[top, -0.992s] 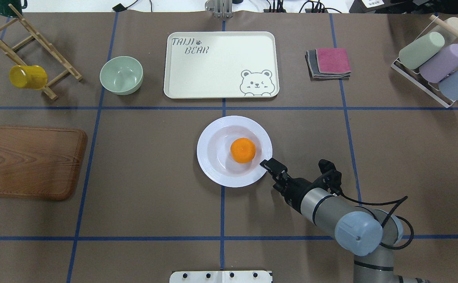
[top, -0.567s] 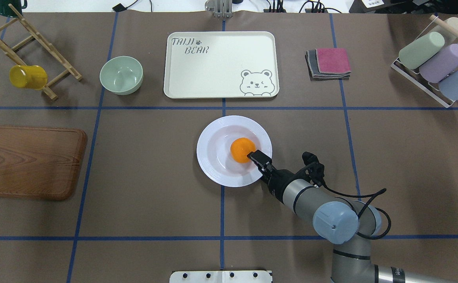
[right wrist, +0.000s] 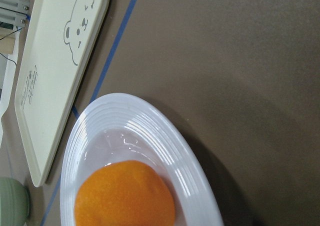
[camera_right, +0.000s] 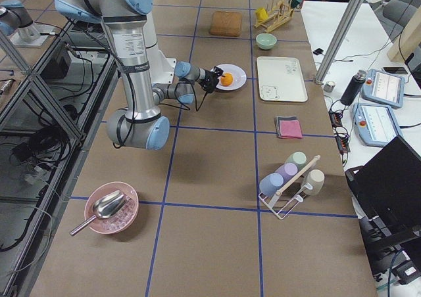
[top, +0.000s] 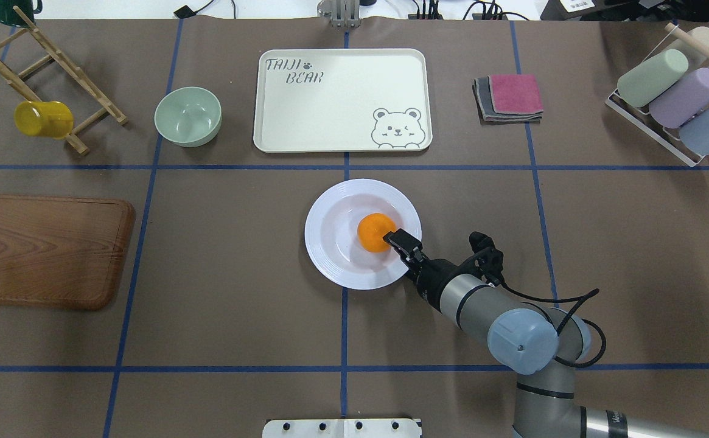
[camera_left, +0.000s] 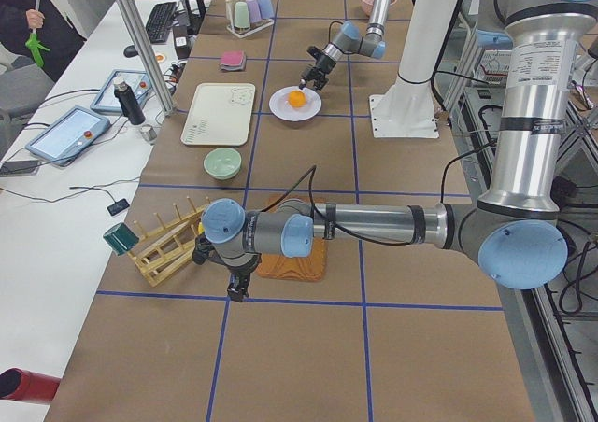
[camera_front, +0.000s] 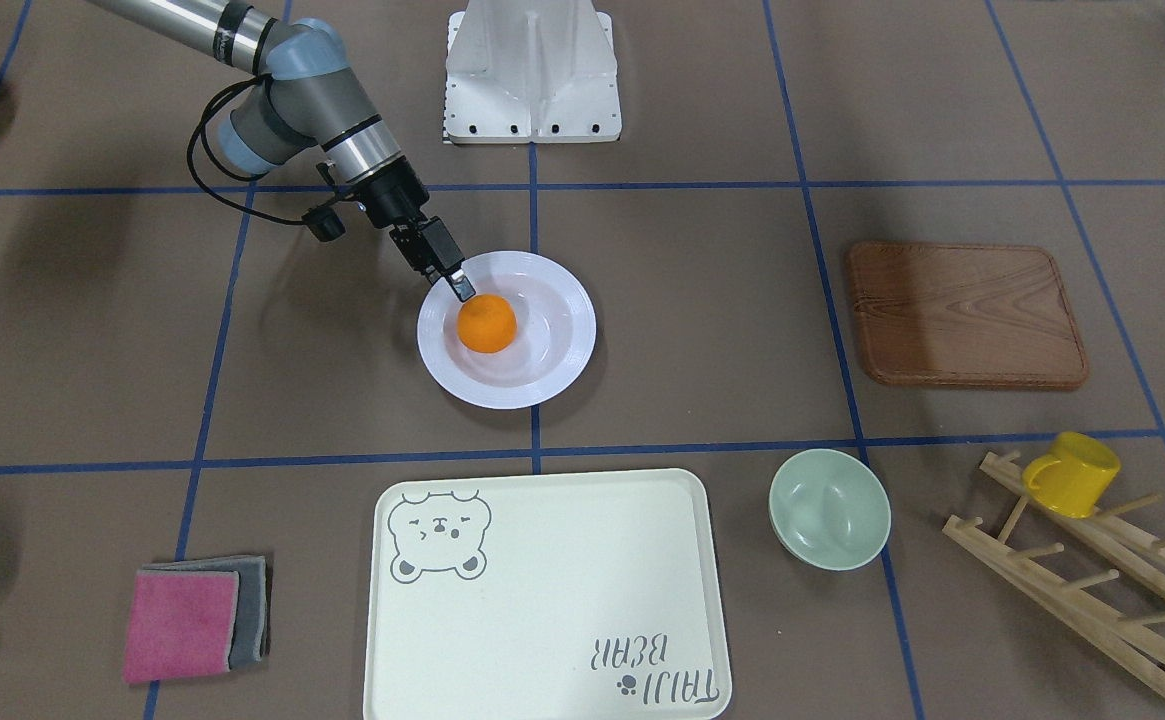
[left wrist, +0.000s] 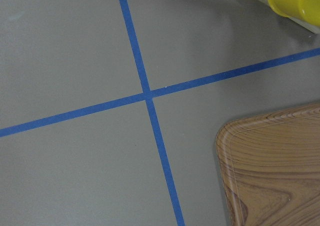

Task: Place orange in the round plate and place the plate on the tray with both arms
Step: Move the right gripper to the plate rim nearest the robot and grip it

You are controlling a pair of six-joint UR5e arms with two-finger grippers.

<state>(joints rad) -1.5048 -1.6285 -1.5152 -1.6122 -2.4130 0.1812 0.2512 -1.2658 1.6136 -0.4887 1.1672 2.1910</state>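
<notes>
Next, I open my right gripper's fingers, as they reach past the plate's rim against the orange, and pinch just the plate's near rim (camera_front: 436, 295) before I carry the plate to the tray.
The orange (top: 373, 231) lies in the sunken centre of the round white plate (top: 330, 243), at mid-table. The cream bear tray (top: 342, 97) lies bare just beyond the plate. My right gripper (top: 392, 237) reaches over the plate's near-right rim, its tip right against the orange (camera_front: 487, 325). Its fingers show as one narrow stack (camera_front: 460, 290), so I cannot tell whether they are open or shut. The right wrist view looks along the plate (right wrist: 150, 131) toward the tray (right wrist: 55, 86). My left gripper (camera_left: 235, 289) hangs far off beside the wooden board; I cannot tell its state.
A pale-green bowl (top: 188, 115) sits left of the tray and folded cloths (top: 509, 97) to its right. The wooden board (top: 47, 249) lies at the left, with a yellow mug (top: 42, 118) on a wooden rack behind it. A cup rack (top: 674, 97) stands far right.
My right gripper has moved from just outside the plate's near-right rim inward over the rim, up to the orange. Plate and orange have barely shifted.
</notes>
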